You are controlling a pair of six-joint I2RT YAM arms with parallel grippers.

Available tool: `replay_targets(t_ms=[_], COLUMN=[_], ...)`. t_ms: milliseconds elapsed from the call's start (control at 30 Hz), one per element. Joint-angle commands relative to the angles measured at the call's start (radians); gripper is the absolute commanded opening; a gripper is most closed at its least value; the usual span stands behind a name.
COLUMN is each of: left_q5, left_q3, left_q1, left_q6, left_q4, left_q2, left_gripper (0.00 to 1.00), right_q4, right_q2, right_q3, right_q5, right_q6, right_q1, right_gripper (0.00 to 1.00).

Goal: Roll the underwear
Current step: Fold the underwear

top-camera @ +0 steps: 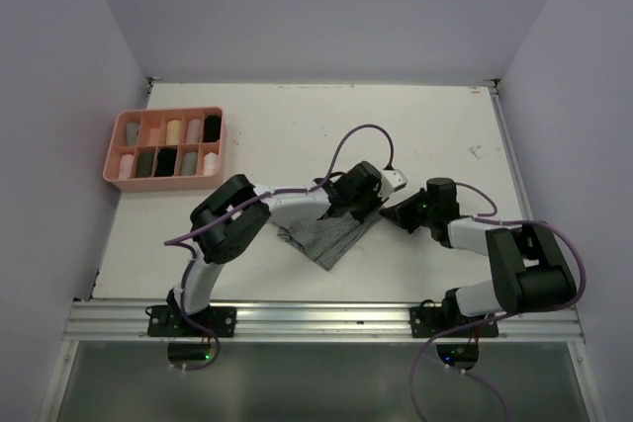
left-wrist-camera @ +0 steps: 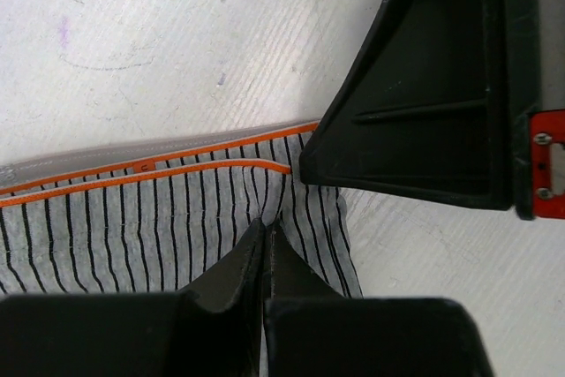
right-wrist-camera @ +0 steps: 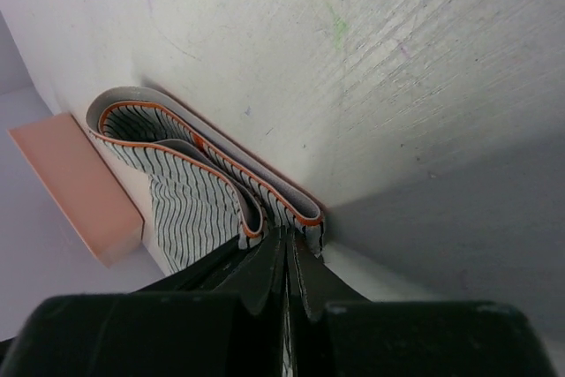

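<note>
Next, I open my right gripper and pinch both layers together at the corner [right-wrist-camera: 309,218] of the waistband's back layer, because the front layer ends short of that corner.
The grey striped underwear [top-camera: 331,239], with its orange-edged waistband, lies flat near the table's middle front. My left gripper [top-camera: 364,207] presses down on its right end. In the left wrist view the jaws [left-wrist-camera: 265,229] are shut, and the striped cloth [left-wrist-camera: 132,227] puckers into the tips. My right gripper [top-camera: 391,212] meets the same end from the right, its black body [left-wrist-camera: 424,103] just beyond the waistband. In the right wrist view those jaws [right-wrist-camera: 288,237] are shut in front of the folded waistband edge of the underwear [right-wrist-camera: 194,192], not gripping it.
A pink compartment tray [top-camera: 111,150] stands at the back left with several rolled garments in it. It shows as a pink block [right-wrist-camera: 79,187] in the right wrist view. Purple walls close in the table on three sides.
</note>
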Motion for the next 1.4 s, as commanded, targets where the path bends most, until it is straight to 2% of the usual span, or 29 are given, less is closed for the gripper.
replay_targets(t_ms=[0, 200, 433, 733, 967, 1367], left_q5=[0.01, 0.042, 0.057, 0.095, 0.154, 0.187], left_q3=[0.034, 0.039, 0.05, 0.106, 0.174, 0.111], left_q1=[0.003, 0.02, 0.026, 0.029, 0.028, 0.028], left_q6=[0.0, -0.008, -0.009, -0.035, -0.057, -0.045], left_q4=[0.002, -0.003, -0.02, -0.063, -0.104, -0.083], left_q2=[-0.031, -0.054, -0.064, -0.077, -0.038, 0.033], left_gripper=[0.0, 0.0, 0.0, 0.0, 0.0, 0.0], right_q4=[-0.087, -0.158, -0.144, -0.08, -0.091, -0.201], right_q2=[-0.079, -0.161, -0.035, 0.063, 0.045, -0.043], right_q3=[0.037, 0.058, 0.067, 0.04, 0.037, 0.103], right_q5=[0.048, 0.083, 0.073, 0.048, 0.053, 0.091], right_q6=[-0.033, -0.042, -0.064, -0.059, -0.059, -0.11], right_q1=[0.003, 0.003, 0.005, 0.001, 0.005, 0.003], right_gripper=[0.04, 0.06, 0.0, 0.0, 0.0, 0.01])
